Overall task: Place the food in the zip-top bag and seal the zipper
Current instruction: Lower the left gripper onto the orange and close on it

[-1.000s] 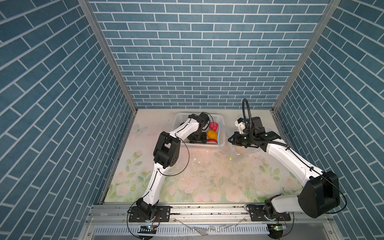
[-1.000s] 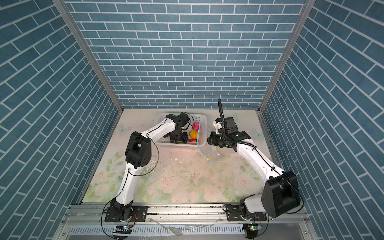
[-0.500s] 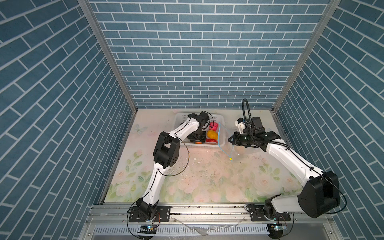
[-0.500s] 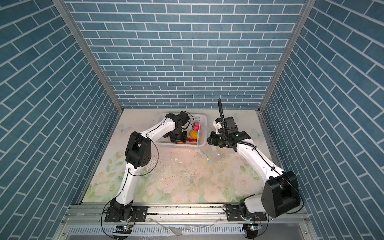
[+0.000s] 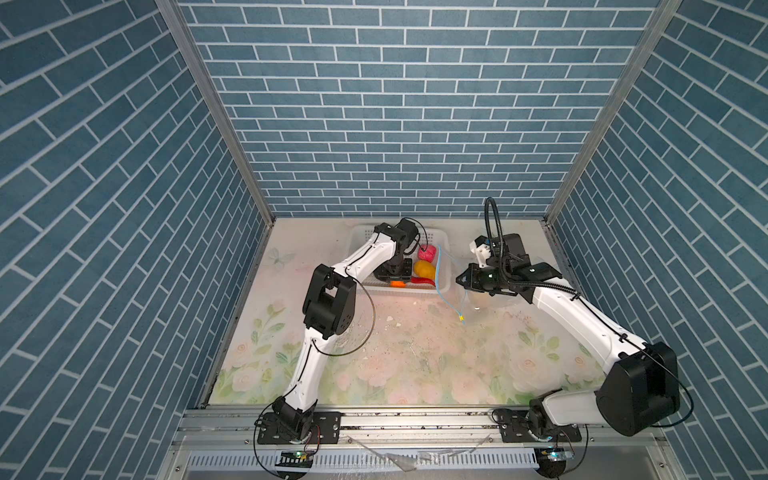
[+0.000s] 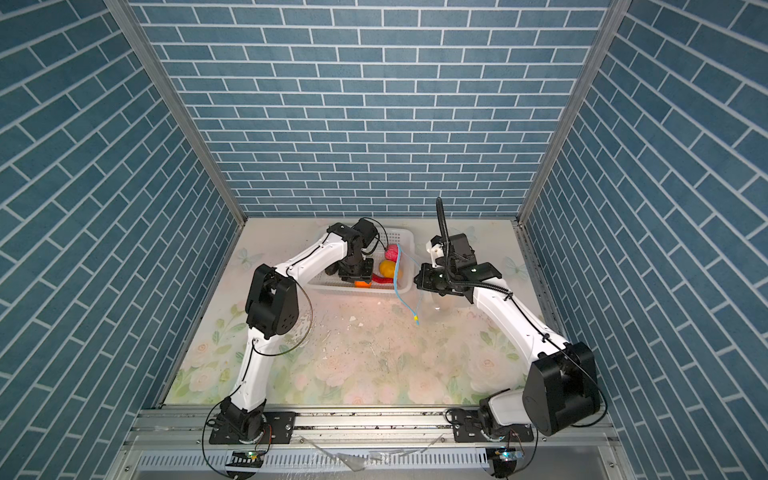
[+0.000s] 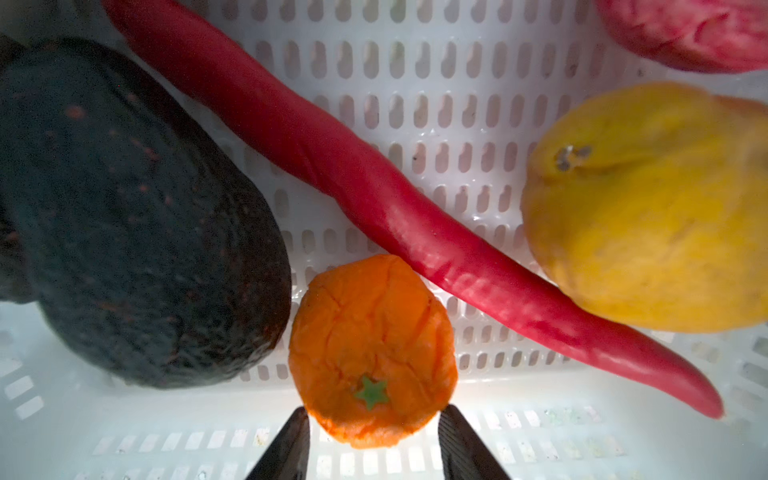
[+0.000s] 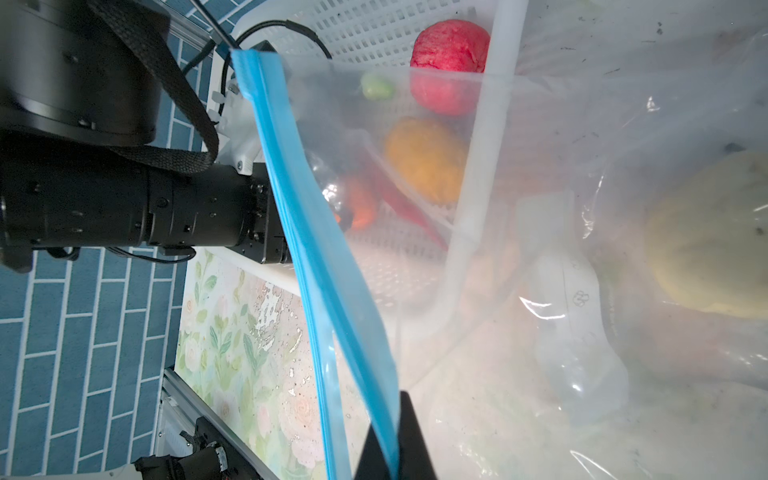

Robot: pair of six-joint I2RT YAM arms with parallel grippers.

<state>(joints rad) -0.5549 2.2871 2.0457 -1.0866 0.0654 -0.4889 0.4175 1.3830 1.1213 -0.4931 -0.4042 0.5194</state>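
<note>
The left gripper's fingers pinch only the green-star end of the orange piece, so it should open and grab the orange piece around its wide middle (image 7: 372, 340).
My left gripper (image 7: 374, 411) reaches down into the white basket (image 5: 361, 232). Its fingertips press on both sides of the orange food piece (image 7: 370, 340), also seen in a top view (image 5: 397, 284). Around it lie a black lump (image 7: 124, 208), a red chilli (image 7: 374, 187), a yellow-orange piece (image 7: 648, 208) and a pink one (image 7: 685, 29). My right gripper (image 8: 395, 415) is shut on the blue zipper (image 8: 316, 232) and holds the clear zip-top bag (image 8: 582, 291) up beside the basket. A cream piece (image 8: 706, 237) lies inside the bag. The zipper's yellow tab (image 5: 462, 319) hangs low.
The basket's right wall (image 6: 405, 239) stands close against the bag's raised mouth. Small white crumbs (image 5: 390, 318) dot the flowered table in front of the basket. The brick side walls close in on both sides.
The left gripper's jaws have narrowed onto the orange piece. The right arm and the bag have not visibly moved.
</note>
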